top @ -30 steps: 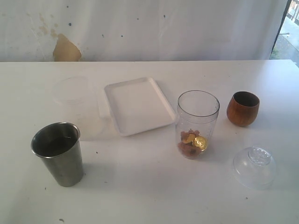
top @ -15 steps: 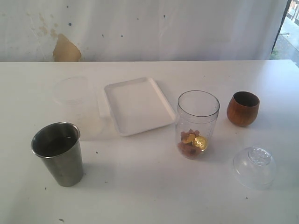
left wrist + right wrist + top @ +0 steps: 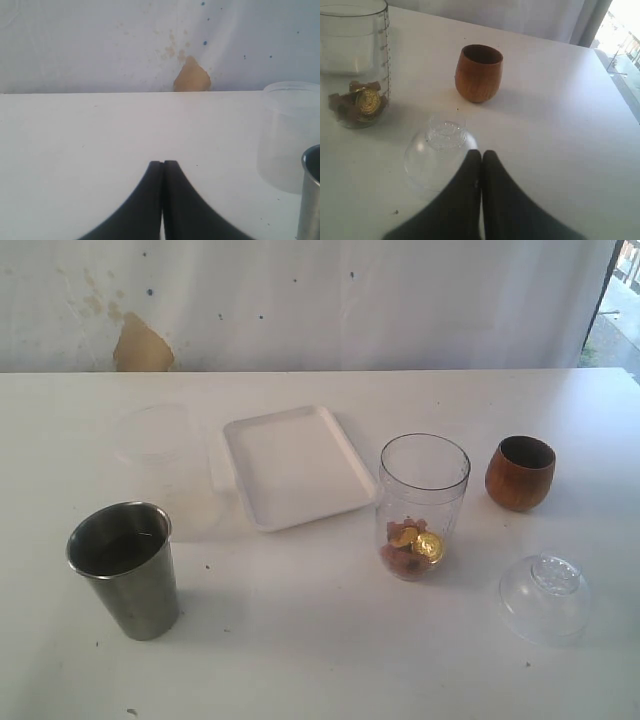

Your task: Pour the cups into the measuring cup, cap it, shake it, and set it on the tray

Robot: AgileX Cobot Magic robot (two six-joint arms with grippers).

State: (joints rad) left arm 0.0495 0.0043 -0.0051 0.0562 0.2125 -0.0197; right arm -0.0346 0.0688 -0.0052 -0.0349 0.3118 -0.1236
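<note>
The steel tumbler is next for my left gripper. It should go there and close around the middle of the tumbler's body (image 3: 138, 587) (image 3: 310, 210), below its rim.
The clear measuring cup (image 3: 422, 505) (image 3: 356, 65) stands mid-table with gold and brown pieces in its bottom. The steel tumbler (image 3: 126, 568) (image 3: 311, 195) stands upright at front left. To the right of the measuring cup sits the brown wooden cup (image 3: 520, 472) (image 3: 479, 73). The white tray (image 3: 297, 465) lies behind the measuring cup, to its left. Neither arm shows in the exterior view. My left gripper (image 3: 163, 163) is shut and empty over bare table. My right gripper (image 3: 481, 152) is shut and empty, just short of a clear domed lid (image 3: 440, 150).
The clear domed lid (image 3: 545, 596) lies at front right. A frosted plastic cup (image 3: 158, 455) (image 3: 290, 132) stands behind the steel tumbler. A white curtain with a tan stain (image 3: 140, 345) hangs behind the table's far edge.
</note>
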